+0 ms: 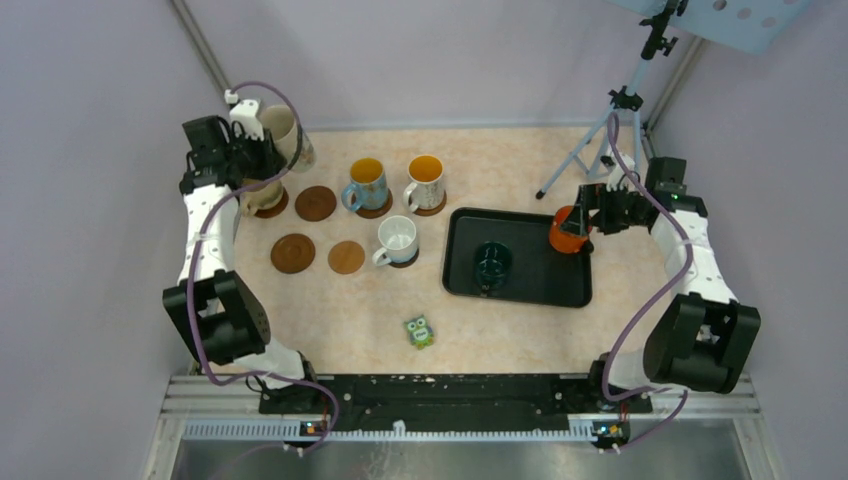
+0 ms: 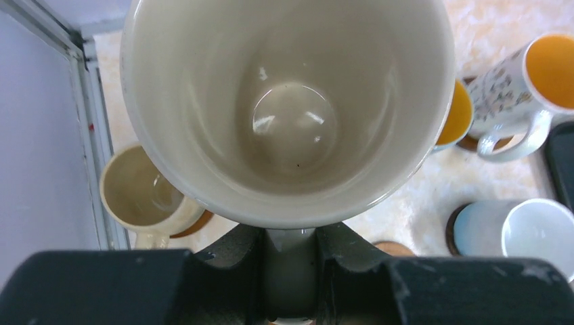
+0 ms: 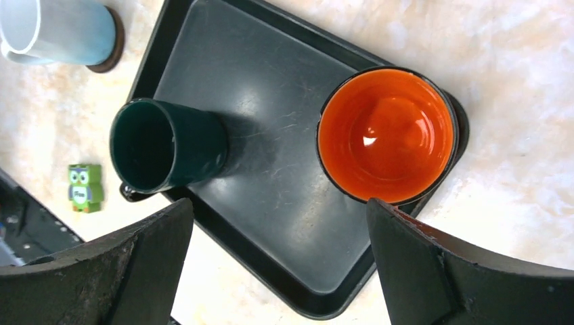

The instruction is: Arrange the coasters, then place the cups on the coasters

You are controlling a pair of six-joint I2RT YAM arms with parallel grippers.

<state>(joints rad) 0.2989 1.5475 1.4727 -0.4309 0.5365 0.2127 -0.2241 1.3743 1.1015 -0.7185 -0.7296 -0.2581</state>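
My left gripper is holding the large cream cup, now up above a beige cup. Next, I set it down and let go of it on the brown coaster (image 1: 315, 202) between the beige cup and blue cup.
My left gripper (image 1: 262, 155) (image 2: 291, 271) is shut on the handle of a large cream cup (image 1: 281, 124) (image 2: 291, 115), held up at the far left. Under it a beige cup (image 1: 260, 196) (image 2: 139, 189) stands on a coaster. Three cups (image 1: 366, 184) (image 1: 426, 179) (image 1: 396, 240) stand on coasters mid-table. Three brown coasters (image 1: 316, 203) (image 1: 293, 253) (image 1: 347, 257) lie bare. My right gripper (image 1: 588, 222) (image 3: 281, 264) is open beside a small orange cup (image 1: 568, 232) (image 3: 386, 132), holding nothing. A dark green cup (image 1: 492, 262) (image 3: 166, 145) stands in the tray.
The black rectangular tray (image 1: 530, 285) (image 3: 271, 81) lies right of centre, the orange cup at its far right corner. A small green owl figure (image 1: 419, 331) (image 3: 85, 187) sits near the front. A tripod (image 1: 600, 140) stands at the back right. Walls close both sides.
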